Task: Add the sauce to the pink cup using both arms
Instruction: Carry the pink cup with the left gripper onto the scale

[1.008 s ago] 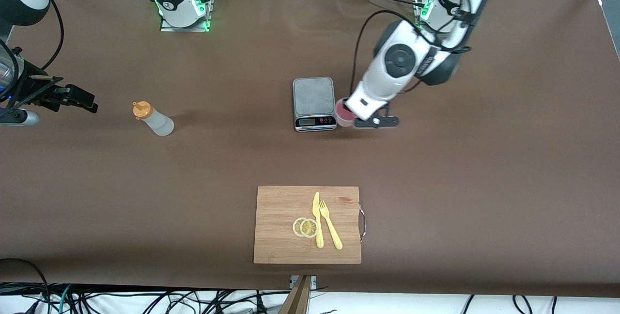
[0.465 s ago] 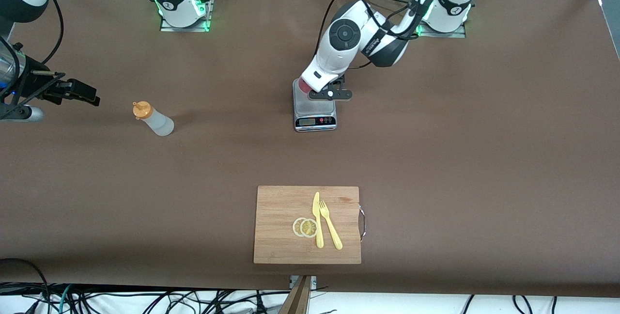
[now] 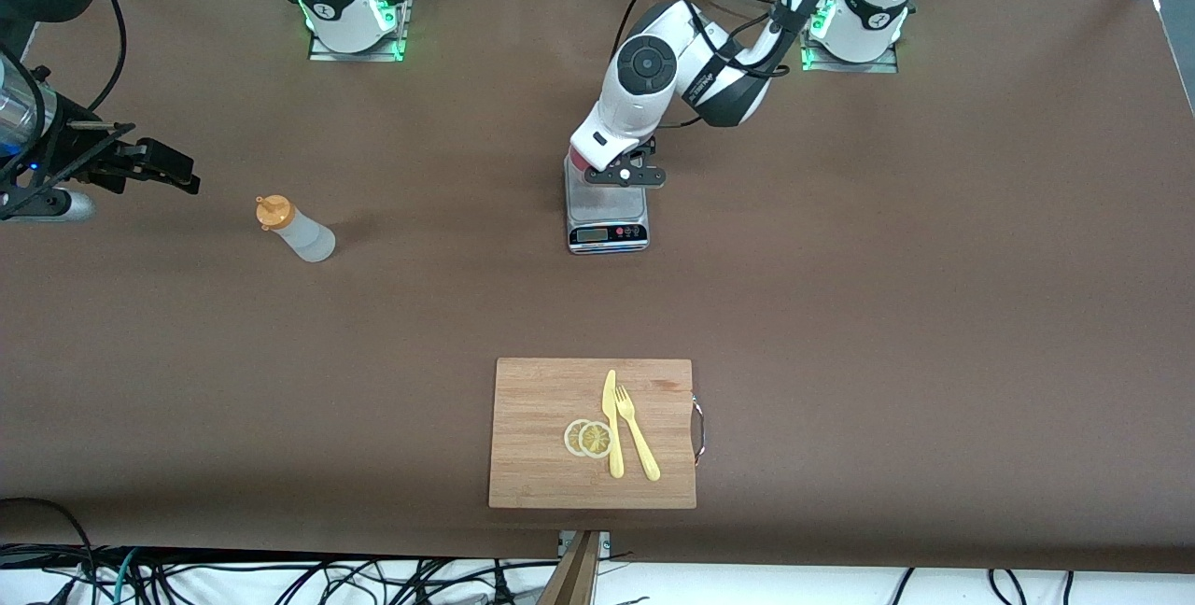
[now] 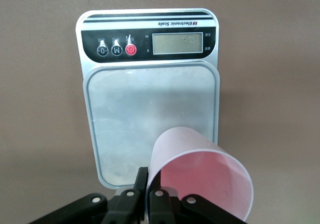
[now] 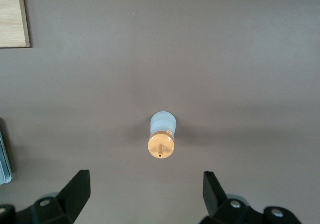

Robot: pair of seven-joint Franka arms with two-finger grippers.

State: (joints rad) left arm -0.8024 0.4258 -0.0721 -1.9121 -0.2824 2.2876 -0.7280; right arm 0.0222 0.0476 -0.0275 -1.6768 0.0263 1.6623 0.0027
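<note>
My left gripper will set the pink cup down on the middle of the scale's platform (image 3: 605,198) (image 4: 157,110), nearer to the display, and let go of it.
The sauce bottle (image 3: 294,229), whitish with an orange cap, stands on the table toward the right arm's end. It also shows in the right wrist view (image 5: 162,134). My right gripper (image 3: 177,174) is open and empty, beside the bottle and apart from it; in its wrist view (image 5: 145,189) the bottle stands ahead of the jaws. My left gripper (image 3: 621,175) is shut on the pink cup (image 3: 581,161), pinching its rim wall (image 4: 200,179). It holds the cup over the scale's platform (image 4: 150,119), at the end away from the display.
The digital scale (image 3: 607,208) sits mid-table. A wooden cutting board (image 3: 541,456) lies near the table's front edge, with lemon slices (image 3: 588,438), a yellow knife (image 3: 611,423) and a fork (image 3: 638,444) on it. Its corner shows in the right wrist view (image 5: 12,14).
My left gripper has carried the pink cup from beside the scale to over its platform. My right gripper has shifted slightly, still beside the bottle.
</note>
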